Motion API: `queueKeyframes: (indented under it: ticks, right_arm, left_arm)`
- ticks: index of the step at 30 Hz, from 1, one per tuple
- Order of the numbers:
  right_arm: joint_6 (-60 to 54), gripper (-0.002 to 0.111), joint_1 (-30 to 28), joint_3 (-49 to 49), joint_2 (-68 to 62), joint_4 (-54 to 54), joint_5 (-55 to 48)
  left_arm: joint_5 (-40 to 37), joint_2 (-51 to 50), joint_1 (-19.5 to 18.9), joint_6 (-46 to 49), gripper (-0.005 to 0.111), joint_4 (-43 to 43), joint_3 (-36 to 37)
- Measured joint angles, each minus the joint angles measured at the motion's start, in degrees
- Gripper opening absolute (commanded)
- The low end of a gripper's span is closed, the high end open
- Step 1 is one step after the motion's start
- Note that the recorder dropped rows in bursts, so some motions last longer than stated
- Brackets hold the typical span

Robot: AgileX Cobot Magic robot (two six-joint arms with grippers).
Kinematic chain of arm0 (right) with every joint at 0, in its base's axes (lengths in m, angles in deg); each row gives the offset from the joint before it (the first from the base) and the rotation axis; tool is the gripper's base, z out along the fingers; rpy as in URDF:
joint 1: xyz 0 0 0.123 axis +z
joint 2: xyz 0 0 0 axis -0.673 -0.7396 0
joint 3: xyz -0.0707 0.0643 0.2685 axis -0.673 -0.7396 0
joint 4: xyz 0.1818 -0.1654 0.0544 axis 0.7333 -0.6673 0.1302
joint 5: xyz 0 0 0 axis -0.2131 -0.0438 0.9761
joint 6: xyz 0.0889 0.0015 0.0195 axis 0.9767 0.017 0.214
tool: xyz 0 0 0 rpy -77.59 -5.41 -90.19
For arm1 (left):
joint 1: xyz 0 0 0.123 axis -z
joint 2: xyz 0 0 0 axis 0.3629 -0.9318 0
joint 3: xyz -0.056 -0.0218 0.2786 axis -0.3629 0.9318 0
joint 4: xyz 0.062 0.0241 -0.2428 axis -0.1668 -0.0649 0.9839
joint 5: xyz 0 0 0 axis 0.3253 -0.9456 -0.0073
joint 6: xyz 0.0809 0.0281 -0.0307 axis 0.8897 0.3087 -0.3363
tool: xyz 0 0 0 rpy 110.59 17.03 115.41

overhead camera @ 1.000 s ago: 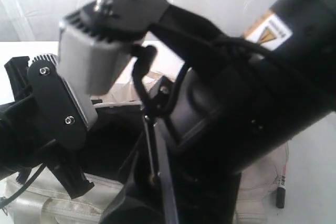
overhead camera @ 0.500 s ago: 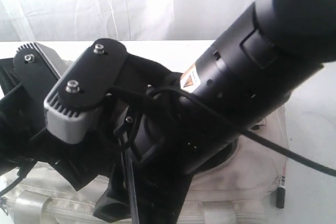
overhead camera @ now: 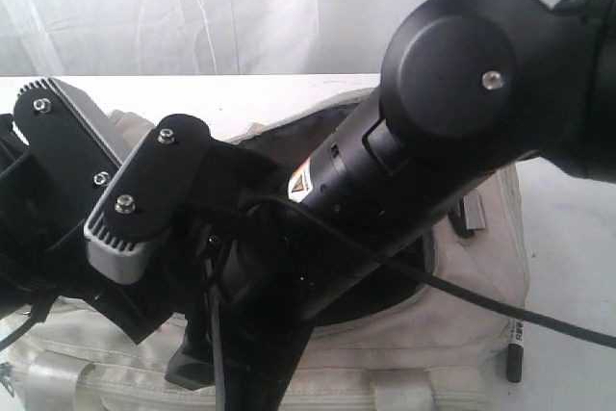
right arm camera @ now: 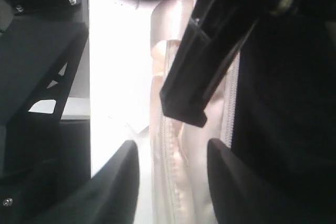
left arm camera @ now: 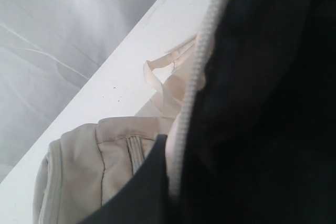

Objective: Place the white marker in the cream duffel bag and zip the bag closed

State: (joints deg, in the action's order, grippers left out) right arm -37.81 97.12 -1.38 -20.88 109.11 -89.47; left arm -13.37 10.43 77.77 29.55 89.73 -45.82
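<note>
Next, my right gripper moves its fingers over and pinches that edge [right arm camera: 227,132] to hold the bag open, because the edge of the bag's opening runs outside them.
The cream duffel bag [overhead camera: 481,334] lies under both arms, its top open on a dark lining [overhead camera: 380,295]. Beside the bag's right end the white marker [overhead camera: 515,351] rests on the table, black end toward the front; neither gripper is near it. In the left wrist view my left gripper [left arm camera: 176,182] sits at the bag's zipper edge [left arm camera: 197,85], both dark fingers closed on it, pinching it between them. Over the bag's rim my right gripper [right arm camera: 173,182] is open, with a zipper strip [right arm camera: 170,171] lying between its fingers. The arms hide both grippers' tips in the exterior view.
The bulky right arm [overhead camera: 452,113] crosses the bag from upper right to lower left. The left arm's wrist camera mount [overhead camera: 67,151] stands at the left. A white table [overhead camera: 568,267] and a white curtain [overhead camera: 241,7] lie beyond.
The right arm has swung down and to the left, uncovering more of the bag's open top and right end. The marker has stayed where it was.
</note>
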Motion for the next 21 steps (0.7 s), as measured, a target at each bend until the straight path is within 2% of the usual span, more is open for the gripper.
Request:
queueKeyframes:
  ticks: [7,14,21]
  right_arm:
    - [0.93,0.038,0.0,-0.23,-0.22,-1.9,-0.2]
    - [8.31,0.038,0.0,-1.02,0.05,-11.41,-4.07]
    - [9.59,0.038,0.0,-2.67,1.64,-12.25,-2.84]
  left_arm:
    - [1.48,-0.21,0.0,-0.26,0.0,0.15,0.08]
    - [4.38,-0.21,0.0,-1.55,0.0,0.47,0.01]
    - [4.47,-0.21,0.0,-2.46,0.0,1.04,0.01]
